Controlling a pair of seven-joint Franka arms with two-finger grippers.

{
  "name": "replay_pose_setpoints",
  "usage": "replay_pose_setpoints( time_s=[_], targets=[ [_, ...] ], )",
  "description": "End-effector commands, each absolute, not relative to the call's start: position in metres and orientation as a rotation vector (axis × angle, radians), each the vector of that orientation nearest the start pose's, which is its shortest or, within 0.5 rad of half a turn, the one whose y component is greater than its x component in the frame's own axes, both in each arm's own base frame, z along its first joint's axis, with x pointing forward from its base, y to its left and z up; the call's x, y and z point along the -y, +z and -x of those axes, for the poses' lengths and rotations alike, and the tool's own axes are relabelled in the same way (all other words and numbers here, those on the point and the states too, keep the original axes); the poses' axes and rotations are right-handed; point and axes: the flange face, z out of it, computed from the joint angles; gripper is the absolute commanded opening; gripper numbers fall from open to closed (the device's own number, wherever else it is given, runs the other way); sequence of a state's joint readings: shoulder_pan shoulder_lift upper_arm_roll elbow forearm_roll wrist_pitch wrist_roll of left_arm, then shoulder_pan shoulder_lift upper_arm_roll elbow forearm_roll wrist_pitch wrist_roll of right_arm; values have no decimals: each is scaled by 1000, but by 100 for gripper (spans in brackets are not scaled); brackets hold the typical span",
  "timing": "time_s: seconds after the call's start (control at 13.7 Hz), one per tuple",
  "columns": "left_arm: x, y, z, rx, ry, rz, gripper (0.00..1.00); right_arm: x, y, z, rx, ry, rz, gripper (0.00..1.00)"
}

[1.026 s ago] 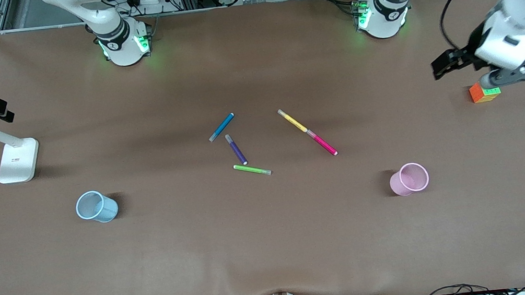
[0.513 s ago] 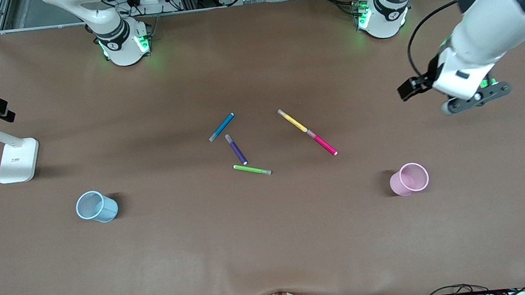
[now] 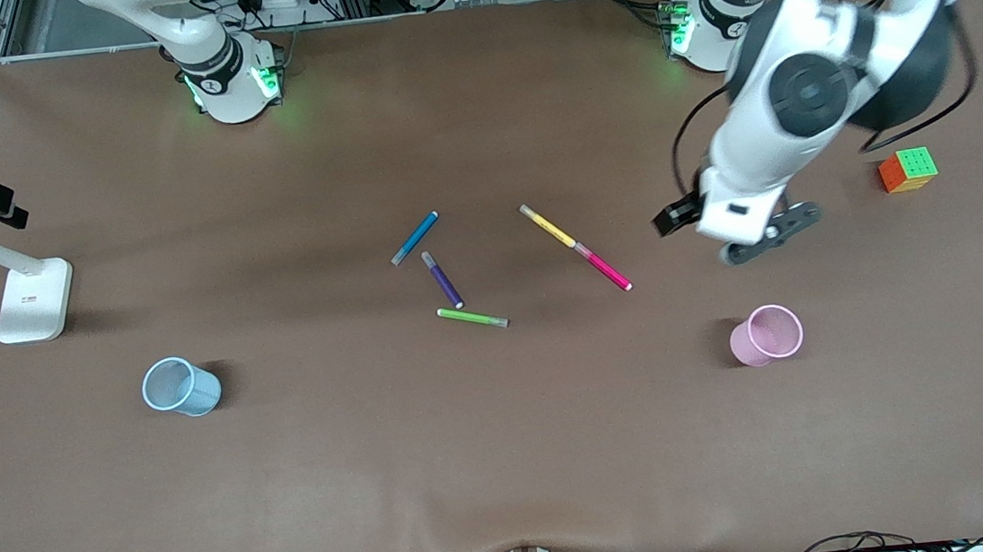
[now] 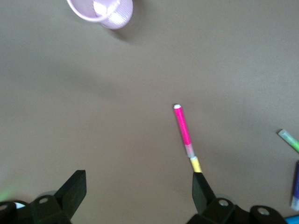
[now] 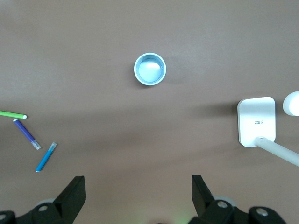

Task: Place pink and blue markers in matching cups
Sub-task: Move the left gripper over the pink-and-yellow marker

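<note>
I should next close my left gripper on the clear end of the pink marker (image 3: pixel 582 249) (image 4: pixel 190 151), where the pink marker meets the yellow pen.
The pink marker (image 3: pixel 606 268) lies on the table end to end with a yellow pen (image 3: pixel 548 225). It also shows in the left wrist view (image 4: pixel 183 128). The blue marker (image 3: pixel 415 237) lies near the table's middle and shows in the right wrist view (image 5: pixel 46 157). The pink cup (image 3: pixel 766 335) stands toward the left arm's end and the blue cup (image 3: pixel 180 387) toward the right arm's end. My left gripper (image 3: pixel 763 236) hangs open and empty over bare table between the pink marker and the pink cup (image 4: pixel 100 9). My right gripper (image 5: pixel 138 186) is open and empty, high over the table near the blue cup (image 5: pixel 150 69).
A purple pen (image 3: pixel 443 281) and a green pen (image 3: pixel 472 317) lie beside the blue marker. A colour cube (image 3: pixel 907 169) sits toward the left arm's end. A white lamp base (image 3: pixel 34 300) stands at the right arm's end.
My left arm has swung from over the colour cube toward the table's middle, and its gripper is now near the pink marker. The cube is uncovered. The pens and cups have not moved.
</note>
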State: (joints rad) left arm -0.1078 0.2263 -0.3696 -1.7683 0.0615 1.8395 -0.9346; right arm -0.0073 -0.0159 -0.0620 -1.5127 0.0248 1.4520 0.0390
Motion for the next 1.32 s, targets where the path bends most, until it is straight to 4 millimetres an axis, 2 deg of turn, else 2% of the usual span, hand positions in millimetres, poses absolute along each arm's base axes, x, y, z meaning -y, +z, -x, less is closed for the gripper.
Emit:
replay_pose_setpoints(
  time_s=[0.0, 0.37, 0.73, 0.95, 1.25],
  targets=[
    [290, 398, -538, 733, 113, 2939, 100, 38, 653, -537, -159, 74, 3092, 100],
    [342, 343, -520, 852, 30, 2831, 100, 40, 653, -537, -164, 74, 3092, 100],
    [380, 286, -501, 998, -64, 2743, 100, 40, 652, -537, -166, 76, 3092, 100],
    [380, 258, -489, 1082, -114, 2714, 98, 52, 652, -536, -199, 80, 3089, 100],
    [385, 235, -478, 1210, -116, 2716, 93, 51, 651, -536, -197, 83, 3089, 100]
  ],
)
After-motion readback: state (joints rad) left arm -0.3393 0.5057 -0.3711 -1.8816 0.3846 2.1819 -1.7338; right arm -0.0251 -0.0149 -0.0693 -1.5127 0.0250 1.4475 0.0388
